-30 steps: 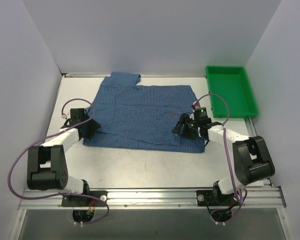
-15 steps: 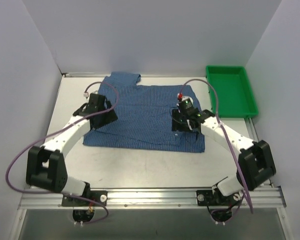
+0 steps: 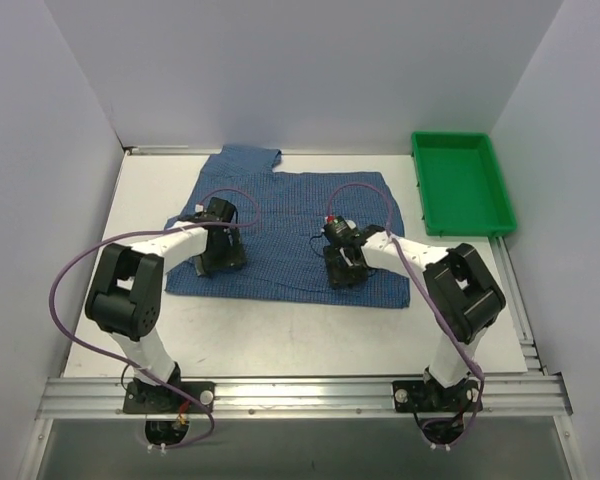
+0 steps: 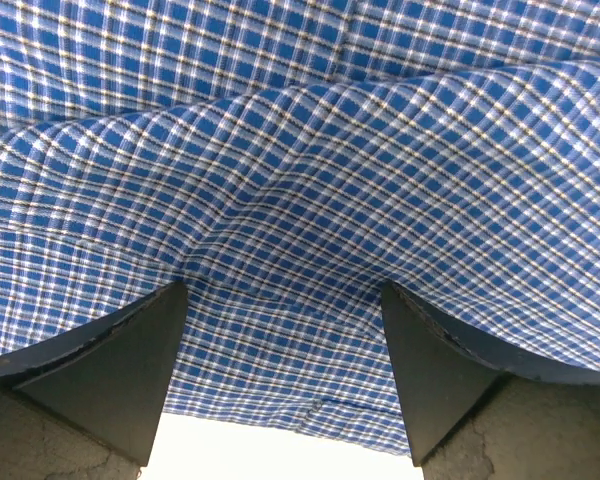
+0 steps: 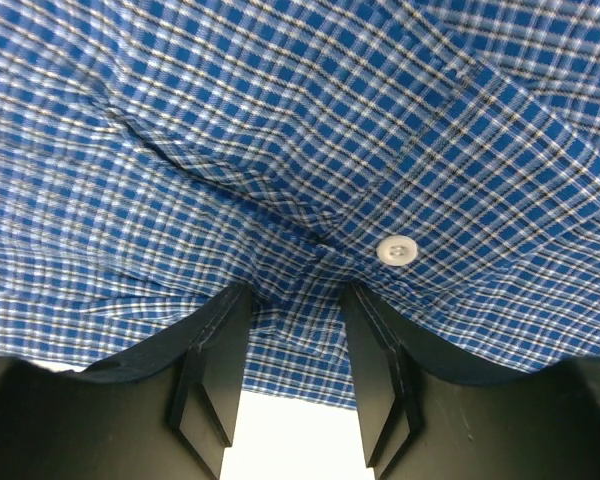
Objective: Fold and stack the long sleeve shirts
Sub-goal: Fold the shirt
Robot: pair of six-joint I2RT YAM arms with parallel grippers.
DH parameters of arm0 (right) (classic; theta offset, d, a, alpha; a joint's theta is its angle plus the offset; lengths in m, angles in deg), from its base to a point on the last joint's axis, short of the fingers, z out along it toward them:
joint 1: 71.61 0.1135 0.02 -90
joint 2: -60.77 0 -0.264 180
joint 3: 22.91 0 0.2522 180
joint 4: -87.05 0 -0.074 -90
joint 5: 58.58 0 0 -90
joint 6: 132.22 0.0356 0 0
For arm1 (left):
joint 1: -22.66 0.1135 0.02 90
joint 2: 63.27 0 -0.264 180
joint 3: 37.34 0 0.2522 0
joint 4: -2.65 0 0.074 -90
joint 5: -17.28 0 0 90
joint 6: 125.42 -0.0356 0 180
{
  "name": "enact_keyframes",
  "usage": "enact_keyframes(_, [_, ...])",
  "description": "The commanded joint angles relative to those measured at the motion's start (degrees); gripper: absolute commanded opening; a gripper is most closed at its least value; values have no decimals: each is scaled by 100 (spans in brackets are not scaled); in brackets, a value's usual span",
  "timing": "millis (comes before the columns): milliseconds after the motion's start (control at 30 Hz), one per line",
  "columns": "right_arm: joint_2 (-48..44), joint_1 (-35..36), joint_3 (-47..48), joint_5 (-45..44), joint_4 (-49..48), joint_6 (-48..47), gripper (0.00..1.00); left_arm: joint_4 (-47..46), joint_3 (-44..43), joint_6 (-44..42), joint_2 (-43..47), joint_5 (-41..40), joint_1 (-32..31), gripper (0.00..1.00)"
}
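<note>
My left gripper grabs the blue shirt next at its back corner [image 3: 198,184] farthest from the green tray, beside the part of the shirt that sticks out.
The blue fine-checked long sleeve shirt [image 3: 290,205] lies spread on the white table, a collar or sleeve part sticking out at the back left. My left gripper [image 3: 223,256] rests on the shirt's front left part. In the left wrist view its jaws [image 4: 282,290] are wide open, with rumpled cloth [image 4: 300,150] against the fingertips. My right gripper [image 3: 345,268] rests on the shirt's front right part. In the right wrist view its jaws [image 5: 295,290] stand narrowly open, with cloth [image 5: 180,130] gathered in wrinkles at the tips beside a white button [image 5: 397,250].
A green tray [image 3: 460,185] stands at the back right, beside the shirt. White walls close in the table on the left, back and right. A strip of bare white table [image 3: 300,330] runs between the shirt's front hem and the arm bases.
Both grippers have moved inward from the shirt's side edges onto the cloth, nearer the front hem. The shirt's right edge lies much as before.
</note>
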Motion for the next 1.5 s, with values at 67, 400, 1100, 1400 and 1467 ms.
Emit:
enact_keyframes(67, [-349, 116, -802, 459, 427, 211, 43, 423, 917, -11, 373, 481, 54, 88])
enact_keyframes(400, [-1516, 626, -1867, 1250, 1164, 589, 45, 933, 2721, 840, 2559, 1192, 55, 88])
enact_keyframes(1100, [-1027, -1939, 1683, 645, 1747, -535, 51, 442, -1162, -1126, 789, 261, 1584, 90])
enact_keyframes(1400, [212, -2792, 2510, 803, 956, -746, 50, 195, -2745, -1848, -1014, 735, 2146, 89])
enact_keyframes(1467, [545, -2854, 2676, 794, 884, -755, 50, 195, -2938, -1892, -1347, 832, 2208, 88])
